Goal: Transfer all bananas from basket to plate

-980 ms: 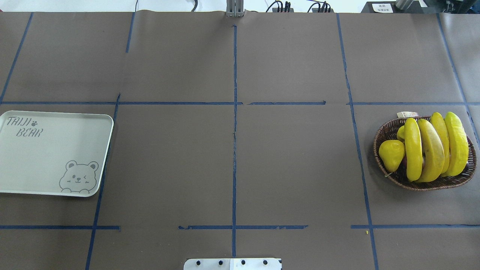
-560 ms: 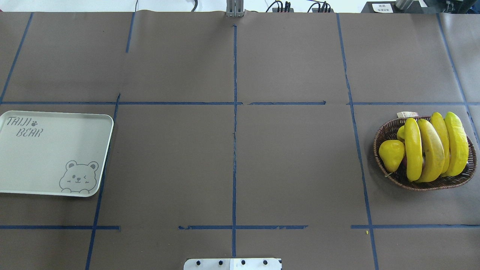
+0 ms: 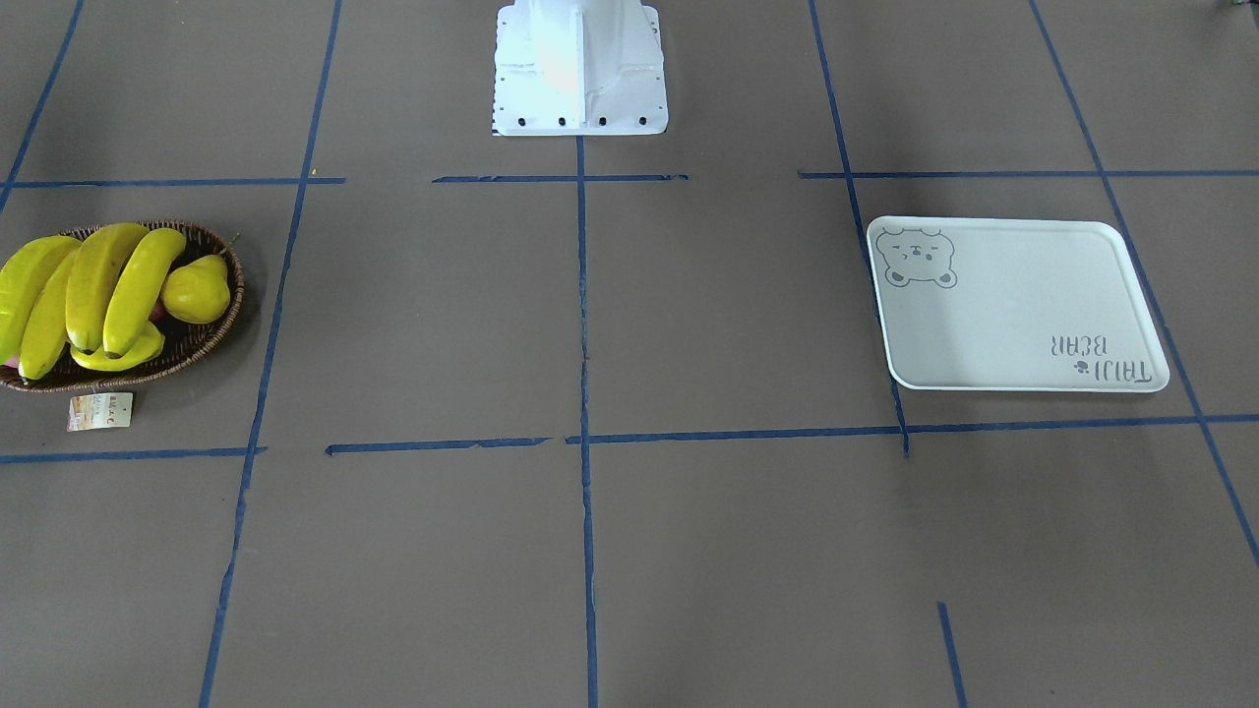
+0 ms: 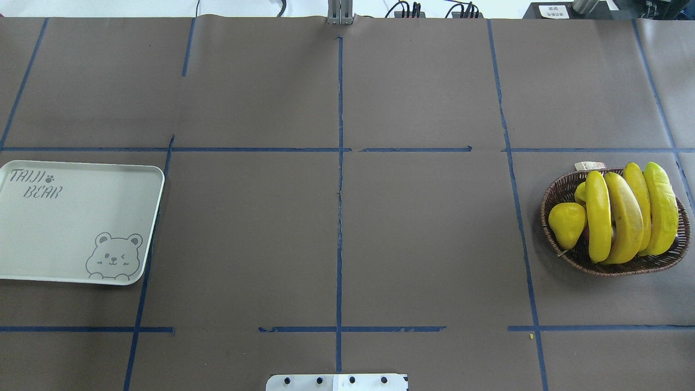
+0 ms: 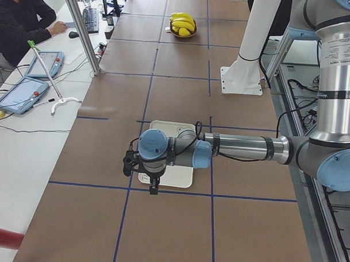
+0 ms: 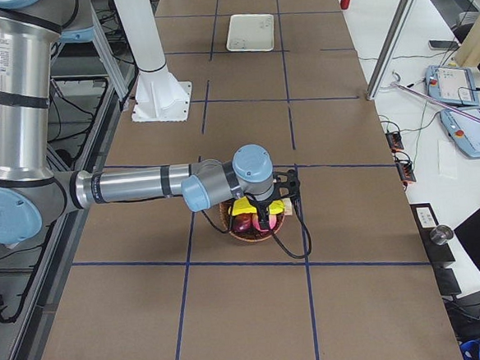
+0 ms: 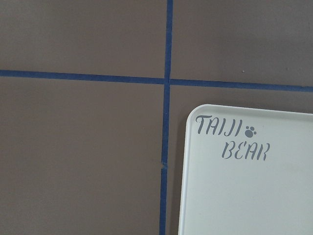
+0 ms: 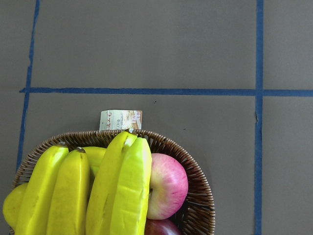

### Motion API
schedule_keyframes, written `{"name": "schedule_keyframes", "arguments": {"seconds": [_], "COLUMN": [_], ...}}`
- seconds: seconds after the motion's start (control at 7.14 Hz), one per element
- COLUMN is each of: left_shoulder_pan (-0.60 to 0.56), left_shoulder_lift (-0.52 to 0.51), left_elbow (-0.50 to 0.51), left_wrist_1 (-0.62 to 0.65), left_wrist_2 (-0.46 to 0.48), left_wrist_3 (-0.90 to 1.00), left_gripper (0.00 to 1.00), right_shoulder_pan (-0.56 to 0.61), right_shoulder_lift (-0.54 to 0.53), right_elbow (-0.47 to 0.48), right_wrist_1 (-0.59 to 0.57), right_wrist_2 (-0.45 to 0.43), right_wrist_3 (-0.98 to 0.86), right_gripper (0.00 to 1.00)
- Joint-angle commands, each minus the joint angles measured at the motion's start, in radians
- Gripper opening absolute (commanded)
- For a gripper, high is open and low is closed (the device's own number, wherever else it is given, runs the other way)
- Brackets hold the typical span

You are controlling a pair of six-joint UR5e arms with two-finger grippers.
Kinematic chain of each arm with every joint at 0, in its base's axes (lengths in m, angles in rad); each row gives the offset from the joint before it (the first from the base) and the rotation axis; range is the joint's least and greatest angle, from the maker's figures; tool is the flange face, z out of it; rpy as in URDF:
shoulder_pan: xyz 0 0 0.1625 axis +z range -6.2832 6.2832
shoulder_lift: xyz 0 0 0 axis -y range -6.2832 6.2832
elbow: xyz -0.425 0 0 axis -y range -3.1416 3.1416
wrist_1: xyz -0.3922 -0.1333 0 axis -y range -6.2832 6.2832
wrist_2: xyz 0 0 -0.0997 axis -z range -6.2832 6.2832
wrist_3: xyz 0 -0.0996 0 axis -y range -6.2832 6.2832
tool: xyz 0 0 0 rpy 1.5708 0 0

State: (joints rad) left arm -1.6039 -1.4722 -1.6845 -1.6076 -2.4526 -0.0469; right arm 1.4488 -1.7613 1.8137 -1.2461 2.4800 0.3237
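Observation:
I need to close my right gripper on the outermost banana's end (image 3: 39, 255) away from the paper tag, to take the banana beside the pink apple.
Several yellow bananas (image 4: 624, 217) lie side by side in the brown wicker basket (image 4: 559, 190) at the table's right end; they also show in the front view (image 3: 98, 285) and the right wrist view (image 8: 98, 191). The white bear-print plate (image 4: 76, 217) lies bare at the left end. In the exterior right view my right gripper (image 6: 269, 219) hangs over the basket (image 6: 226, 222). In the exterior left view my left gripper (image 5: 154, 188) hangs over the plate's (image 5: 182, 174) outer edge. I cannot tell whether either gripper is open or shut.
A yellow pear (image 4: 566, 224) and a pink apple (image 8: 166, 186) share the basket, and a paper tag (image 3: 98, 411) lies beside it. The robot's white base (image 3: 580, 69) stands at mid-table. A person (image 5: 21, 16) sits at a side desk with tablets.

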Motion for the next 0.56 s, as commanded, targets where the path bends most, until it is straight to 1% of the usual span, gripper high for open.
{"name": "schedule_keyframes", "arguments": {"seconds": [0.0,0.14,0.42], "left_shoulder_pan": [-0.001,-0.001,-0.001], "left_shoulder_lift": [0.001,0.001,0.001], "left_elbow": [-0.001,-0.001,-0.001], "left_wrist_1": [0.0,0.002,0.002], "left_wrist_2": [-0.003,-0.003,-0.003], "left_wrist_3": [-0.007,-0.008,-0.008], "left_gripper": [1.0,1.0,1.0], "right_shoulder_pan": [-0.083,-0.132,-0.207], "right_shoulder_lift": [-0.052,-0.061,-0.066], "right_elbow": [0.001,0.001,-0.001], "right_wrist_1": [0.152,0.227,0.241], "right_wrist_2": [-0.038,-0.041,-0.097], "right_wrist_3": [0.112,0.229,0.293], "right_gripper": [1.0,1.0,1.0]}}
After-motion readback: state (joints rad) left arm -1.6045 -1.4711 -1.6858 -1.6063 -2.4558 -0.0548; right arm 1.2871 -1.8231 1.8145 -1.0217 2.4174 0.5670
